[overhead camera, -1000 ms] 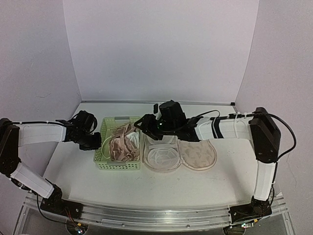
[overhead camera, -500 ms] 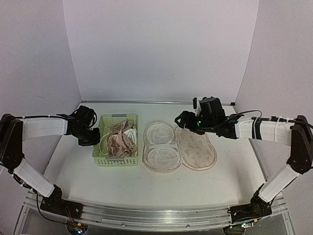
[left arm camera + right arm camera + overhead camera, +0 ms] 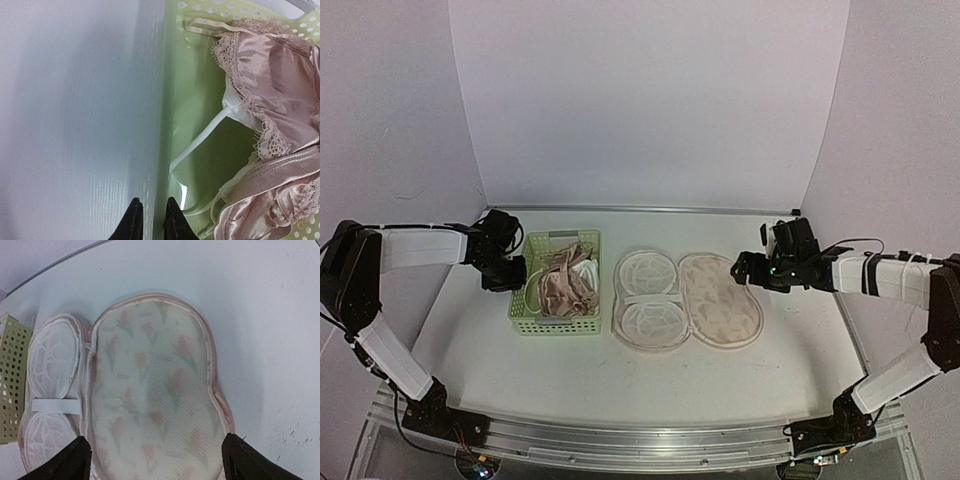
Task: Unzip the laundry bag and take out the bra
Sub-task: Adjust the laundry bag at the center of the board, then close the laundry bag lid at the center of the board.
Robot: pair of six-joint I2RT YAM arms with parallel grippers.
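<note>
The beige half of the laundry bag is next: next my right gripper closes on the middle of the beige half's outer edge (image 3: 749, 287) (image 3: 219, 402), on the bag's side farthest from the basket.
The laundry bag (image 3: 722, 312) lies unzipped and spread flat mid-table, with its beige printed half on the right and its white lattice half (image 3: 648, 300) on the left. The pink satin and lace bra (image 3: 563, 288) lies in the light green basket (image 3: 557, 328). My left gripper (image 3: 510, 275) is at the basket's left wall. In the left wrist view its fingers (image 3: 151, 220) part around that wall's rim (image 3: 165, 100), next to the bra (image 3: 270, 75). My right gripper (image 3: 745, 268) is open and empty, just right of the bag. The right wrist view shows it (image 3: 157, 462) over the beige half (image 3: 155, 390).
The basket stands just left of the bag, and its corner shows in the right wrist view (image 3: 10, 380). White walls close off the back and both sides of the table. Bare white tabletop lies in front of the bag and to its right.
My right gripper has swung from over the basket and the bag's left half to the right of the bag. The bra has settled lower in the basket. My left gripper has stayed at the basket's wall.
</note>
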